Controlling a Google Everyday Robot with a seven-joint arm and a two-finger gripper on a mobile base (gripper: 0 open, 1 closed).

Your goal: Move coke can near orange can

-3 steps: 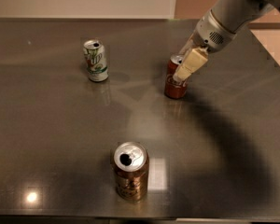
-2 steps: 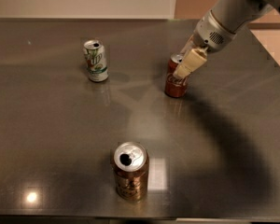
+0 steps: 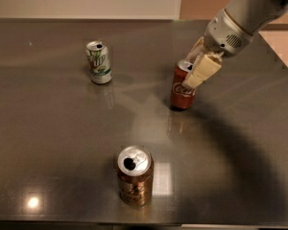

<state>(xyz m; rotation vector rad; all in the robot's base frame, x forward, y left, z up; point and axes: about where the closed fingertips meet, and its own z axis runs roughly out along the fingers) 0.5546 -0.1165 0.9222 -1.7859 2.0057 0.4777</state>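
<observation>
The robot's gripper should set the coke can down close beside the orange can, on the shadow side (image 3: 174,185).
The coke can (image 3: 182,92), red with white script and a silver top, stands upright on the table at the right of centre. My gripper (image 3: 191,71) reaches down from the upper right and is shut on the coke can's top part, one cream finger (image 3: 201,70) in front of it and the other behind it. The orange can (image 3: 134,176), coppery brown with dark markings and an open silver top, stands upright near the front edge, well apart from the coke can, to its front left.
A white-and-green can (image 3: 99,61) stands upright at the back left. The dark glossy table (image 3: 53,143) ends at the right (image 3: 283,66) and at the front. My arm casts a broad shadow over the right side.
</observation>
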